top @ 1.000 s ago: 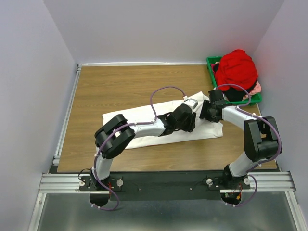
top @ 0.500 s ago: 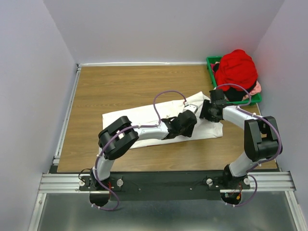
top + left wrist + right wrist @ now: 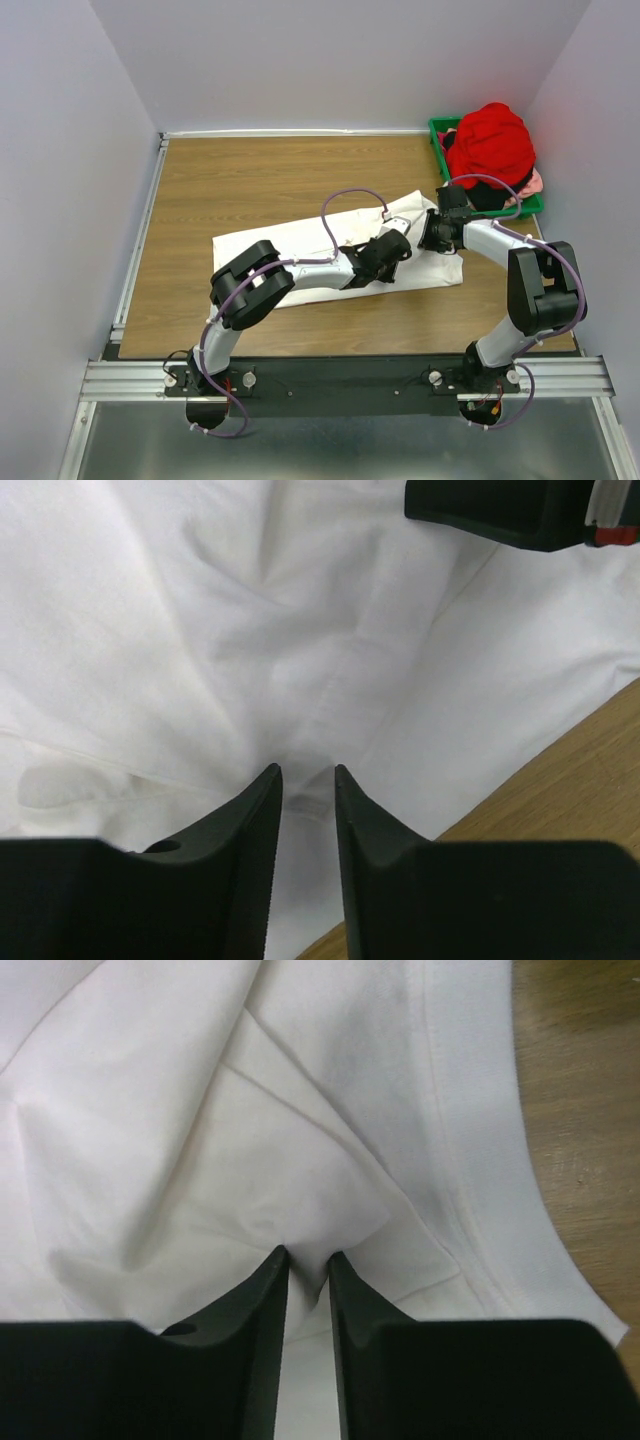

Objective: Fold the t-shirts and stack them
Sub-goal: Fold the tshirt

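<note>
Next, I open my left gripper, take the flap's corner (image 3: 309, 803) and pull it flat toward the white t-shirt's front edge, because the folded flap puckers short of that edge.
A white t-shirt (image 3: 290, 245) lies spread across the middle of the wooden table (image 3: 250, 175). My left gripper (image 3: 403, 248) is down on its right part. In the left wrist view its jaws (image 3: 308, 776) are closed on a puckered fold of the white cloth (image 3: 200, 630). My right gripper (image 3: 431, 240) is just to the right of it, near the shirt's right end. Its jaws (image 3: 308, 1256) pinch a fold of the white cloth (image 3: 150, 1110) beside the hem (image 3: 470, 1160). A red t-shirt (image 3: 490, 140) is heaped in the back right corner.
A green plastic bin (image 3: 440, 135) at the back right holds the red shirt, with pink cloth (image 3: 537, 183) and dark cloth (image 3: 490, 197) under it. Grey walls close in the table at the back and both sides. The right gripper's body shows in the left wrist view (image 3: 500, 510).
My left wrist has drawn a little nearer and lower over the white shirt, and its forearm has swung with it. The right arm has barely moved.
</note>
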`<state>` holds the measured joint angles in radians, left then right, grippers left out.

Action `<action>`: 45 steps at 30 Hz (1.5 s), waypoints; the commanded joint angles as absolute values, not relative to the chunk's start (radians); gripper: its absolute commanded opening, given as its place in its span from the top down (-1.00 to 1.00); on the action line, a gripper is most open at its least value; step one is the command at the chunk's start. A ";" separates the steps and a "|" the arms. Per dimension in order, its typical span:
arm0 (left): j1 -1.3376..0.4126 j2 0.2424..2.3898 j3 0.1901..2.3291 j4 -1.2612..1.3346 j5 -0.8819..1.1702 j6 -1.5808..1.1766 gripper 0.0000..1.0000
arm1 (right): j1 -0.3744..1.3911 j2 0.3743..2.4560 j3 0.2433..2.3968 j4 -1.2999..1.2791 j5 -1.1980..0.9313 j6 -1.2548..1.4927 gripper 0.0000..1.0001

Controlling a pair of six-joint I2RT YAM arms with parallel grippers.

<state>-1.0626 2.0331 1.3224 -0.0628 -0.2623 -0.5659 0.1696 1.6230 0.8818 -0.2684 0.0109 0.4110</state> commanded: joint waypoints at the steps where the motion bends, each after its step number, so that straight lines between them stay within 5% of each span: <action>1: -1.071 2.054 1.345 -0.080 -0.301 -0.558 0.39 | 0.164 1.606 0.887 -0.281 -0.029 0.405 0.45; 9: -1.074 2.052 1.338 -0.075 -0.290 -0.561 0.98 | 0.166 1.566 0.885 -0.288 -0.028 0.400 0.53; 13: -1.081 2.033 1.322 -0.077 -0.291 -0.574 0.97 | 0.166 1.565 0.885 -0.293 -0.031 0.400 0.54; 18: -1.088 2.008 1.305 -0.075 -0.293 -0.580 0.40 | 0.166 1.566 0.885 -0.296 -0.034 0.399 0.54; 24: -1.092 2.037 1.316 -0.112 -0.305 -0.586 0.17 | 0.164 1.566 0.887 -0.301 -0.041 0.400 0.54; 30: -1.098 2.046 1.331 -0.135 -0.340 -0.586 0.17 | 0.166 1.569 0.894 -0.301 -0.046 0.400 0.54; 45: -1.111 2.103 1.364 -0.181 -0.376 -0.580 0.60 | 0.164 1.554 0.893 -0.304 -0.058 0.402 0.55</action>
<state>-1.1000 2.0628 1.3659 -0.1352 -0.3492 -0.5762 0.1688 1.5799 0.8818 -0.2863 -0.0383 0.4095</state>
